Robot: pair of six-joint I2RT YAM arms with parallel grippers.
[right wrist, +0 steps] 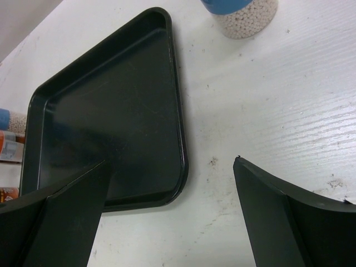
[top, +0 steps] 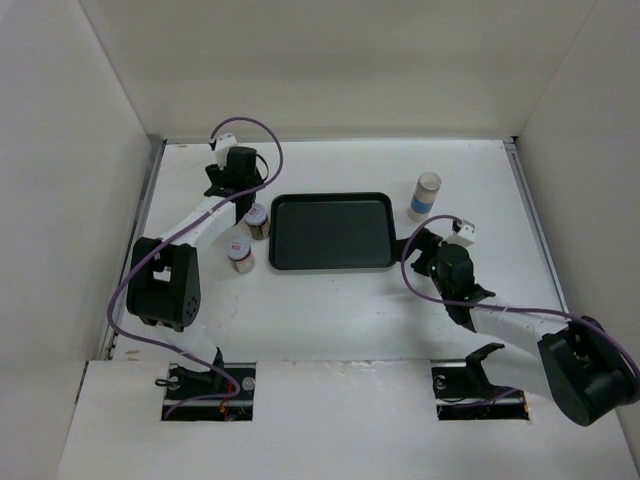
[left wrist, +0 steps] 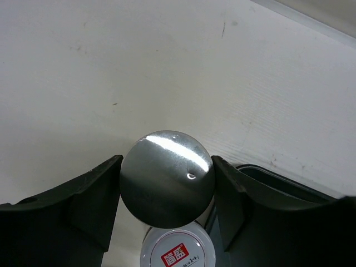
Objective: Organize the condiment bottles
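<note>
I should use my left gripper to set the condiment bottle down inside the black tray's far corner (top: 306, 220), beside the bottle with the white cap.
My left gripper (left wrist: 167, 186) is shut on a condiment bottle, of which I see the shiny round end (left wrist: 162, 167) between the fingers. It is just behind a short dark-brown bottle with a white cap (left wrist: 178, 253), which stands by the black tray's left edge (top: 257, 220). A second short brown bottle (top: 240, 256) stands nearer. A tall whitish bottle with a blue band (top: 425, 195) stands right of the tray and also shows in the right wrist view (right wrist: 245, 14). My right gripper (right wrist: 171, 161) is open and empty over the tray's near right corner (top: 420, 248).
The black tray (top: 330, 197) lies mid-table with nothing in it; it also shows in the right wrist view (right wrist: 111, 111) and the left wrist view (left wrist: 278, 178). White walls enclose the table on three sides.
</note>
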